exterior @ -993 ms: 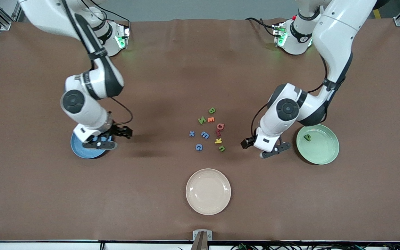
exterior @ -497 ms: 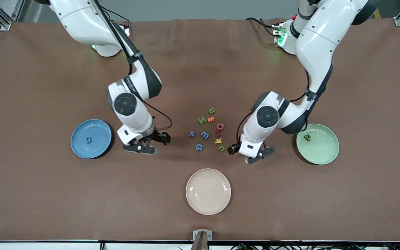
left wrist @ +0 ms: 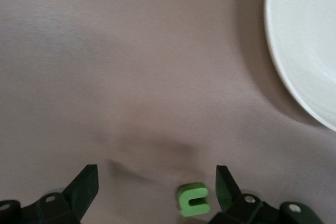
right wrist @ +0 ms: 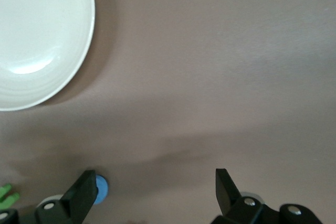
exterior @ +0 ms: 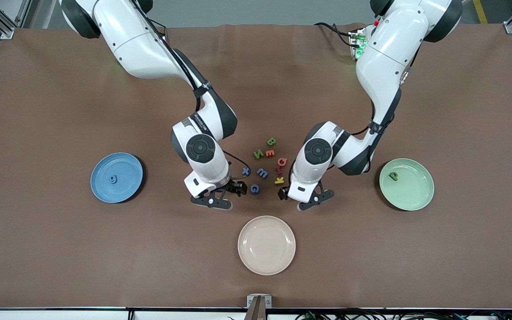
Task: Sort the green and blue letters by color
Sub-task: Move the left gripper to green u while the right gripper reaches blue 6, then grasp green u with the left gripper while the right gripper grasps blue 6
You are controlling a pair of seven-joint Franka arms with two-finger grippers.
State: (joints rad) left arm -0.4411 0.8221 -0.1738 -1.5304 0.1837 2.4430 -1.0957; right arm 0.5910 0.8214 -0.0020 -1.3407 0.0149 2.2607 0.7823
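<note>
My right gripper is to close next on the curved sides of the blue G (exterior: 254,189) (right wrist: 101,189), the blue letter nearest the cream plate.
Loose in mid-table lie green B (exterior: 271,142) and N (exterior: 258,154), and blue x (exterior: 246,170), E (exterior: 262,172) and G (exterior: 254,189). A blue g (exterior: 113,179) rests on the blue plate (exterior: 125,165). A green P (exterior: 393,176) rests on the green plate (exterior: 416,195). My left gripper (exterior: 298,195) (left wrist: 157,177) hangs open low over the green u (left wrist: 192,199), which lies between its fingers, close to one of them. My right gripper (exterior: 220,193) (right wrist: 155,179) is open beside the blue G (right wrist: 101,190), which one finger half hides.
Orange E (exterior: 270,153), red Q (exterior: 282,162) and yellow k (exterior: 279,180) are mixed in among the letters. A cream plate (exterior: 266,262) sits nearer the front camera than the cluster. It also appears as the cream plate (left wrist: 304,51) (right wrist: 37,35) in both wrist views.
Both arms have swung inward from the plates to the letter cluster. The right gripper left the blue plate with the g on it, and the left gripper now covers the green u.
</note>
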